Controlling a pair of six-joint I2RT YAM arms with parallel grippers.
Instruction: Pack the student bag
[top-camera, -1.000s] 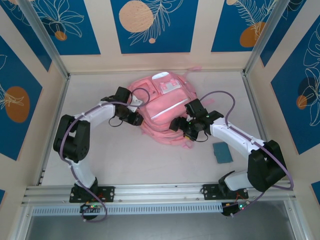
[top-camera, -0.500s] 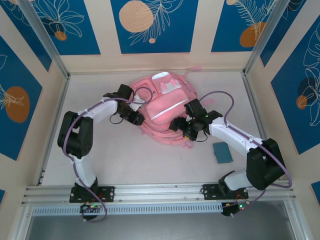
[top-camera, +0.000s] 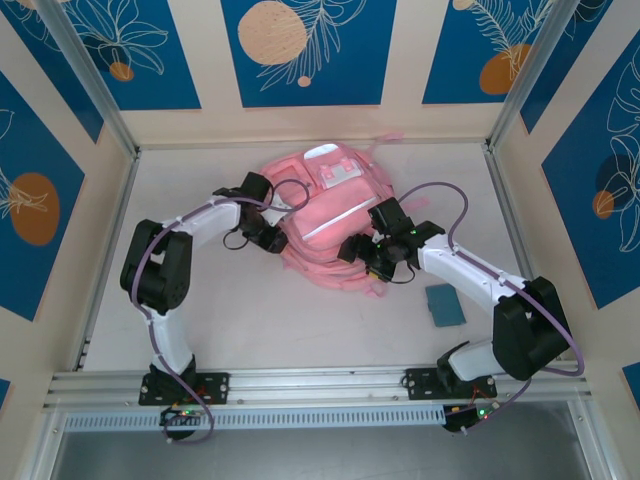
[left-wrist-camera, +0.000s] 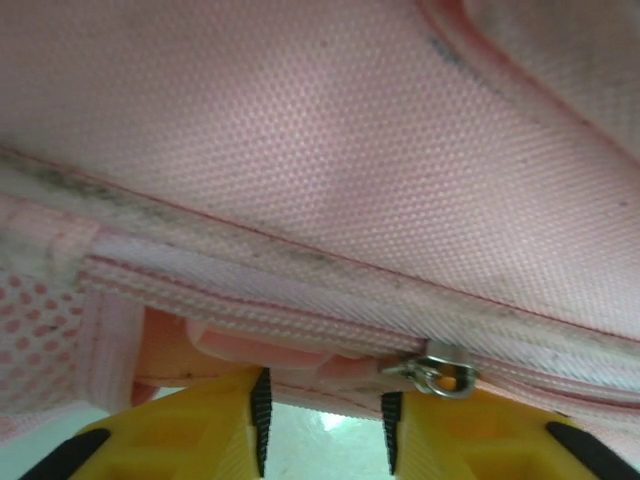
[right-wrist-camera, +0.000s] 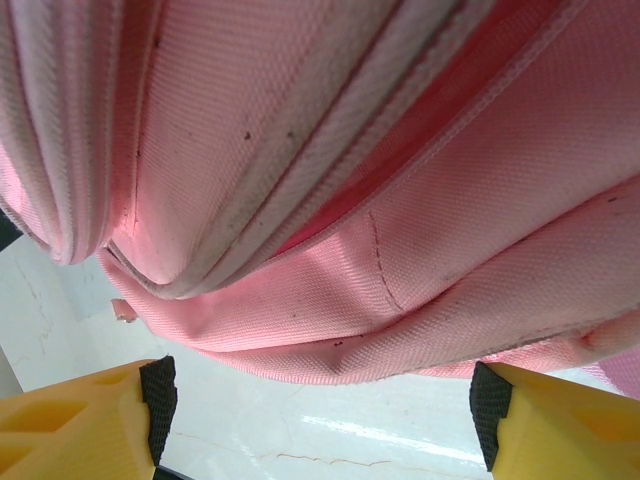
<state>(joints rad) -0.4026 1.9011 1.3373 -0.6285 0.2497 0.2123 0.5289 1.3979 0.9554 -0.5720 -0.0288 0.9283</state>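
Note:
Next, I back off the metal zipper slider over one finger beside my left gripper's gap, open wider, center, pinch its ring (left-wrist-camera: 436, 379).
The student bag (top-camera: 322, 212), a soft pink backpack with white zipper lines and a white patch, lies in the middle of the table. My left gripper (top-camera: 274, 236) presses against its left side. In the left wrist view the yellow fingers (left-wrist-camera: 325, 432) stand a little apart, table showing between them, with the bag's seam and a metal zipper slider (left-wrist-camera: 441, 368) just above the tips. My right gripper (top-camera: 361, 252) is at the bag's lower right edge. It stands wide open (right-wrist-camera: 324, 405) under a pink fabric fold (right-wrist-camera: 380, 300), gripping nothing.
A small teal flat pad (top-camera: 443, 304) lies on the table right of the bag, beside the right forearm. Walls with blue panels close in the table at the back and both sides. A metal rail (top-camera: 320, 382) runs along the near edge.
The left arm's elbow has swung right and its gripper has dipped slightly at the bag's left side. The right arm and the bag have stayed put.

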